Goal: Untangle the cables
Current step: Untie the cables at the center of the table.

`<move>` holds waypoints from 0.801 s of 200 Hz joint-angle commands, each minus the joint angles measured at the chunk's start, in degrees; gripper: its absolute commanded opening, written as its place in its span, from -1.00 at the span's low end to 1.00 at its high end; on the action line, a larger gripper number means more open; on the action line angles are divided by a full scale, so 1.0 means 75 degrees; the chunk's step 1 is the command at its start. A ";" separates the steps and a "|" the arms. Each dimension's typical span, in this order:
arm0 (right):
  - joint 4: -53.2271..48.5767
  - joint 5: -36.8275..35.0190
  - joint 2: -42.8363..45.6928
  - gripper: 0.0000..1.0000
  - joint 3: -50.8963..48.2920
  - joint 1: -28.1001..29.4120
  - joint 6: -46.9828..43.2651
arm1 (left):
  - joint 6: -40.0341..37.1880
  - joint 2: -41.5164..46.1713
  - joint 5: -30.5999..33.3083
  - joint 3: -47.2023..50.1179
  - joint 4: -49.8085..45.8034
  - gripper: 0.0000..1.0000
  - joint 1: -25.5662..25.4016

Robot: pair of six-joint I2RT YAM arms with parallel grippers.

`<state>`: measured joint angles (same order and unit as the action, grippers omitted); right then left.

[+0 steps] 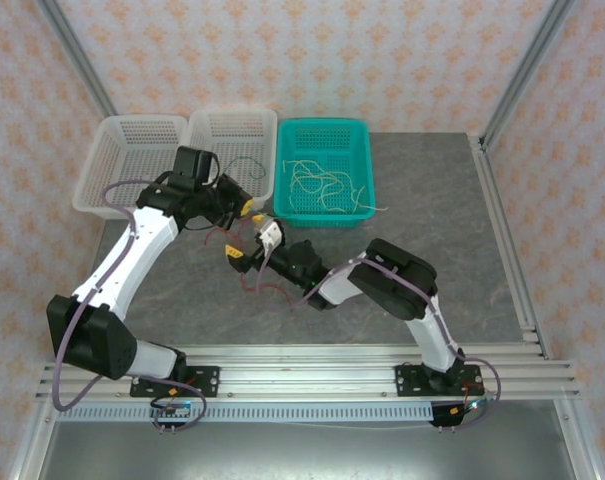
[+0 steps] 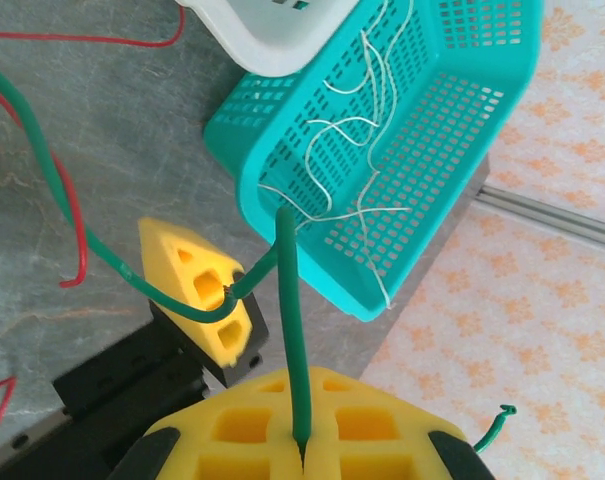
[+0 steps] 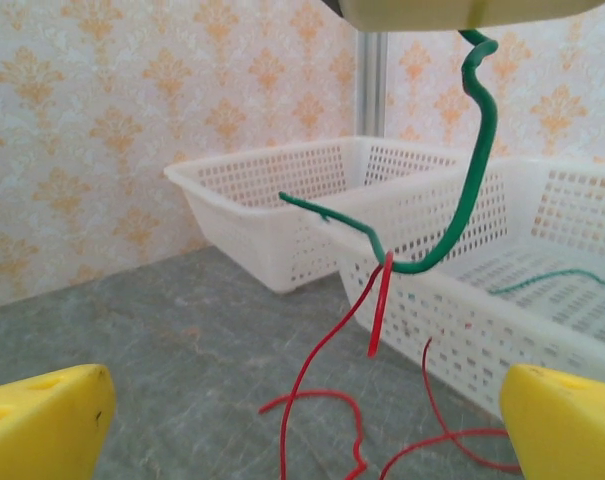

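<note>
I'll set the green cable inside the white basket (image 1: 232, 165) beside the teal basket with my left gripper.
My left gripper (image 2: 304, 445) is shut on a green cable (image 2: 287, 320), which rises from the closed yellow pads, bends and trails off to the left. In the top view the left gripper (image 1: 245, 208) hangs in front of the white baskets. A red cable (image 3: 322, 360) hooks over the green cable (image 3: 477, 170) and drops to the table. Just below, my right gripper (image 1: 253, 243) stands open, its yellow fingertips (image 3: 42, 425) wide apart with nothing gripped. Neither right finger (image 2: 197, 290) touches the green cable. More red cables (image 1: 267, 290) lie on the table.
Two white baskets (image 1: 92, 185) (image 1: 232, 115) stand at the back left; the middle one holds a green cable (image 1: 247, 165). A teal basket (image 1: 362, 200) beside them holds several cream-white cables (image 1: 322, 185). Grey table stretches to the right.
</note>
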<state>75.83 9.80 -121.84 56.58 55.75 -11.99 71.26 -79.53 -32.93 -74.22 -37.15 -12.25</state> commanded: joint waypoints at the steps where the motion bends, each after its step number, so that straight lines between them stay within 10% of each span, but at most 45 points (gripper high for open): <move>1: 0.0610 -0.0214 -0.0410 0.99 0.0629 0.0032 -0.0028 | 0.0551 0.0441 -0.0285 -0.0179 0.0356 -1.00 0.0052; 48: 0.0383 -0.0150 -0.1419 0.78 0.2163 -0.0061 0.0463 | 0.0541 0.0910 -0.0109 -0.0183 0.0199 -1.00 0.0058; 96: -0.0337 -0.0328 -0.1686 -1.00 0.2732 -0.0096 0.0883 | 0.0146 0.1113 0.0242 -0.0212 0.0003 -1.00 0.0085; 160: -0.0679 0.0053 -0.0719 -1.00 0.0328 -0.0031 0.1651 | -0.2176 0.0565 0.2094 -0.2107 -0.0355 -1.00 0.0407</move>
<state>70.70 8.12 -132.16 64.77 54.94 -1.37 64.27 -73.25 -24.53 -82.56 -38.22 -10.68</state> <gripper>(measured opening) 0.052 0.051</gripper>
